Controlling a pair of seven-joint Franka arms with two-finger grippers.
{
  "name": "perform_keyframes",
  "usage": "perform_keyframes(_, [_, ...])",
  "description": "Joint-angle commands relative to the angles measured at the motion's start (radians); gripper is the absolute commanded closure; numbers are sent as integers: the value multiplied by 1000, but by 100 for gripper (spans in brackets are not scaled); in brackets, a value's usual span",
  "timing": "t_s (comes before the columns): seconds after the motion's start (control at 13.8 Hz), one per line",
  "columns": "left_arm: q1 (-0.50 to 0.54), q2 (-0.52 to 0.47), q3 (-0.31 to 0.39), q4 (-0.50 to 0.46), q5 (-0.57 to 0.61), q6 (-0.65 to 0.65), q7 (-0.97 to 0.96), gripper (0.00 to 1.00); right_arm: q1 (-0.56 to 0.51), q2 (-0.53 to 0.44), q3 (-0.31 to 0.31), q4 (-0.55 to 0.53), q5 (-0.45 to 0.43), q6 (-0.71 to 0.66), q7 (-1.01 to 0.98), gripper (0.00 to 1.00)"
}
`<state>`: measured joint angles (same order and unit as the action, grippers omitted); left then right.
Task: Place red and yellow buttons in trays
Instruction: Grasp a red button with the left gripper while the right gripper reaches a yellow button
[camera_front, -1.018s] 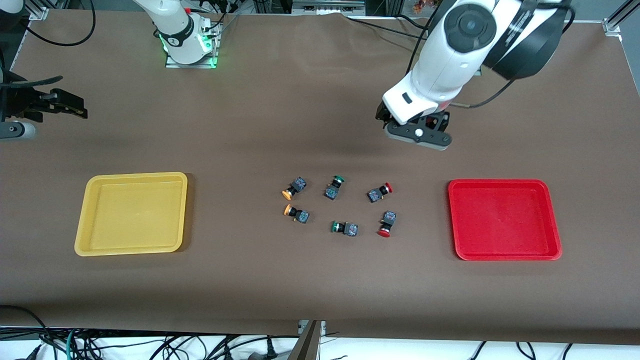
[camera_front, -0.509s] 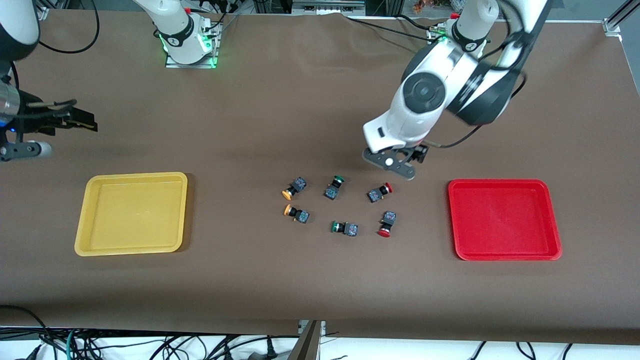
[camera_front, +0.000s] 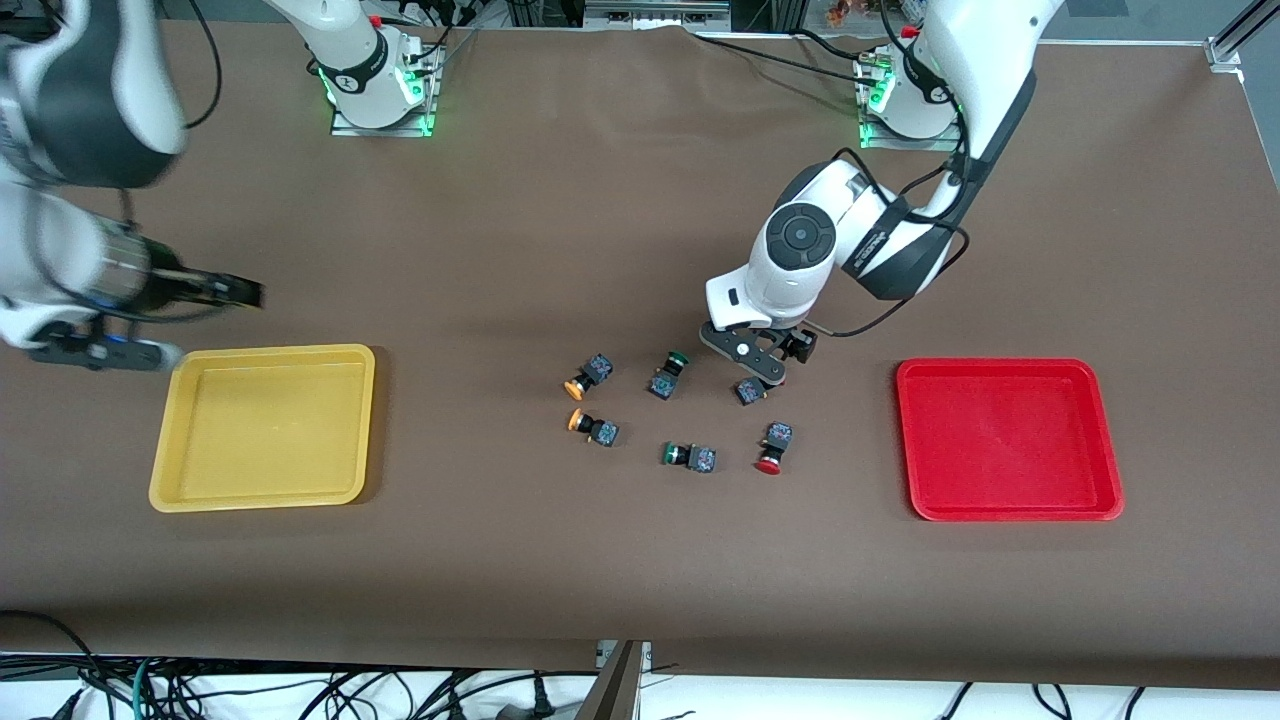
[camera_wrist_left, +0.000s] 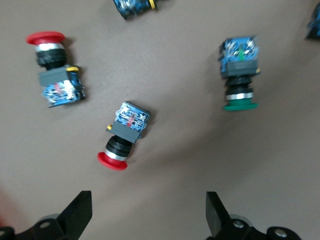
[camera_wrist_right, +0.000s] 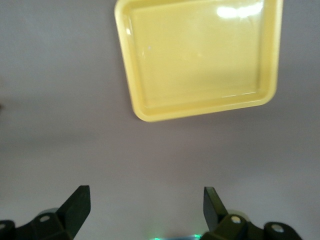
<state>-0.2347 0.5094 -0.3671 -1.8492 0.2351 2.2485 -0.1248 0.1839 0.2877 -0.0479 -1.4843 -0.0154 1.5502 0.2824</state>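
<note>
The red button is partly beneath my left gripper. It will close on the button's black middle (camera_front: 764, 385) (camera_wrist_left: 119, 146), between that button's red cap and its blue block.
Two red buttons lie toward the red tray (camera_front: 1008, 440): one (camera_front: 748, 390) partly under my left gripper (camera_front: 757, 362), one (camera_front: 772, 447) nearer the camera. In the left wrist view the first red button (camera_wrist_left: 122, 135) lies just ahead of the open, empty left gripper (camera_wrist_left: 147, 215), apart from its fingers; the second (camera_wrist_left: 55, 70) lies farther off. Two yellow buttons (camera_front: 588, 375) (camera_front: 592, 427) lie toward the yellow tray (camera_front: 262, 427). My right gripper (camera_front: 235, 292) hangs open and empty over the table just off that tray's farther edge; the right wrist view shows the right gripper (camera_wrist_right: 145, 210) and the tray (camera_wrist_right: 200, 55).
Two green-capped buttons (camera_front: 669, 374) (camera_front: 689, 457) lie among the others; one also shows in the left wrist view (camera_wrist_left: 240, 75). Both trays hold nothing. Brown table cloth surrounds the button cluster. Cables hang below the table's near edge.
My left gripper has come down and toward the camera, from over bare table to just over the red button. My right gripper has swung in toward the yellow tray.
</note>
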Motion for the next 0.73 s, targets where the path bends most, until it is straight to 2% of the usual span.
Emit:
perform_keyframes(0.0, [3,63,4,2,75,81,11,0,93,57,-4,15,9,60,211,0])
perform_keyframes(0.22, [8,99,14,19,113,132,8,0,181,116,-3,15,61,144,459,0])
perform_keyframes(0.44, [2,126,33,30,116,160,8,0,271,192,-3,15,71,247,688,0])
perform_keyframes(0.65, [-2,159,39,33,185,193,-27,0,339,284,-1,15,71,399,897,0])
